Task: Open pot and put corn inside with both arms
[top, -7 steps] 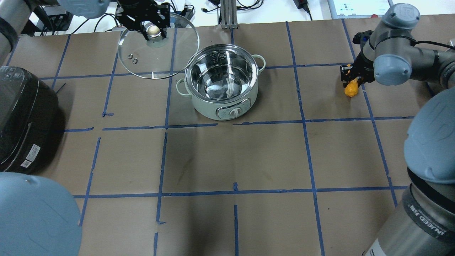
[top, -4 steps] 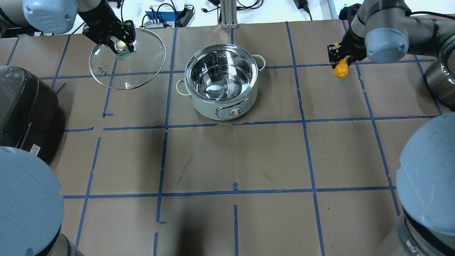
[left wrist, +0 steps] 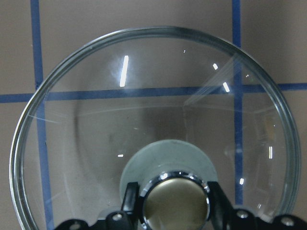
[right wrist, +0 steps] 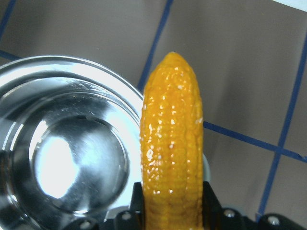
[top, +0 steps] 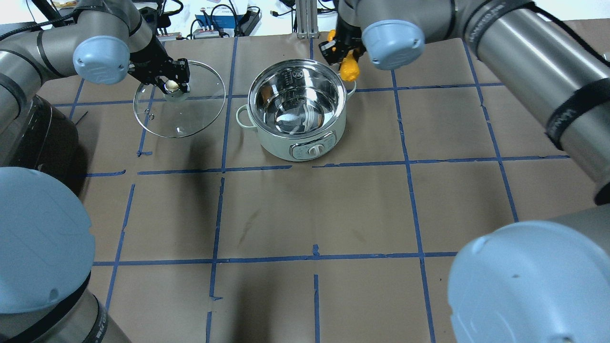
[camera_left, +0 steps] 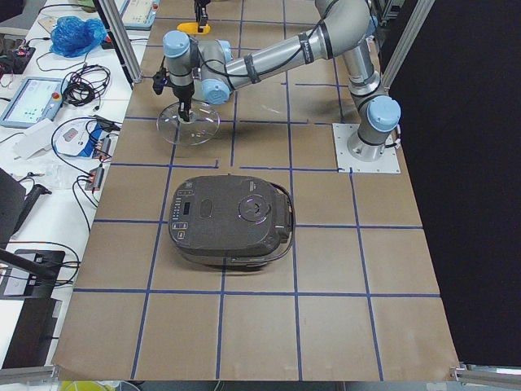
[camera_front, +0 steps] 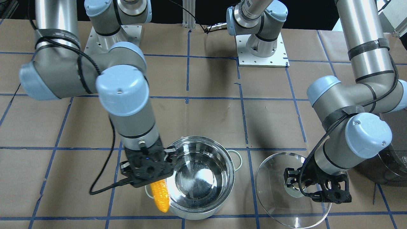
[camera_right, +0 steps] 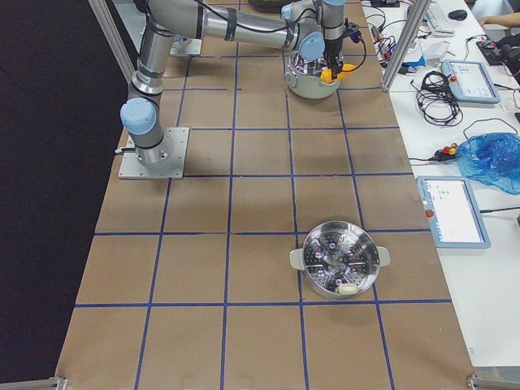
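Note:
I will use my right gripper to release the yellow-orange corn on the shiny bottom of the open steel pot point(camera_front: 199, 186) point(right wrist: 80, 155), close to its middle.
The steel pot point(top: 281, 147) stands open and empty at the table's far middle; it also shows in the front view point(camera_front: 222, 152) and the right wrist view point(right wrist: 62, 153). My right gripper point(top: 339, 50) is shut on the yellow-orange corn point(top: 350, 71), which is level, crosswise in the fingers, over the pot's far right rim, by the handle point(camera_front: 160, 194) point(right wrist: 171, 143). My left gripper point(top: 172, 85) is shut on the knob of the glass lid point(top: 178, 114) and holds it low over the table, left of the pot point(camera_front: 279, 184) point(left wrist: 144, 110).
The dark grey rice cooker point(top: 33, 128) sits at the left edge, near the lid. A steel steamer insert point(camera_right: 340, 260) stands far off toward the table's right end. Blue tape lines grid the brown table cover.
My right gripper has carried the corn left from the table's right side to the pot's rim. My left gripper has brought the lid a little nearer and lower.

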`<state>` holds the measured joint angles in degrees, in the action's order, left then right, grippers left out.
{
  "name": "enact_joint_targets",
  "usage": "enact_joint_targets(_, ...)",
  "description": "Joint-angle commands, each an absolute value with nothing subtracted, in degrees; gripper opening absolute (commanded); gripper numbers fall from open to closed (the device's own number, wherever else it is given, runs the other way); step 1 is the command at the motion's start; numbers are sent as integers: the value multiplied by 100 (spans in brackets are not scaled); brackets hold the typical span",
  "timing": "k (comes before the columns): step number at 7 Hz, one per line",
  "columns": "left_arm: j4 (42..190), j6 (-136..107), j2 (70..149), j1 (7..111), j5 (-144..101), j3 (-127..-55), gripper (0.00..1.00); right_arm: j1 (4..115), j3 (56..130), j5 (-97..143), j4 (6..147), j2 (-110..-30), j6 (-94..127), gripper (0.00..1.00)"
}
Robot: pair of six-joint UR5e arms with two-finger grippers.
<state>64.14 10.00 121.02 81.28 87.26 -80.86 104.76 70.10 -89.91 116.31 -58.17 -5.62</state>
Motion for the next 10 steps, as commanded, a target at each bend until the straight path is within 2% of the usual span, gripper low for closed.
enact_joint_targets(1,6319,1019,12190,8121,8771,-8314,9,11125,6408,-9149,11540,-5205,686,14)
enact_joint_targets(3,6259,1168,12243,8121,8771,-8454,9,11241,6573,-9141,11566,-5028,1002,14)
enact_joint_targets(4,6162,1221,12287,8121,8780,-8499,24,11259,6835,-9149,11593,-5019,967,14)
enact_joint_targets(5,6152,1300,12357,8121,8789,-8482,56,11267,6986,-9158,11610,-5019,967,14)
enact_joint_targets(6,6083,1344,12384,8121,8789,-8499,100,11268,7005,-9184,11636,-4992,967,14)
enact_joint_targets(7,6082,1336,12384,8121,8841,-8464,100,11268,7040,-9245,11724,-4949,958,21)
enact_joint_targets(8,6134,1275,12297,8121,8972,-8316,100,11259,7049,-9246,11820,-4922,949,73)
enact_joint_targets(9,6326,1257,12061,8130,8965,-8314,100,11259,7040,-9237,11821,-4931,949,92)
enact_joint_targets(10,6815,1092,11632,8130,8965,-8314,100,11250,7005,-9237,11804,-4983,949,99)
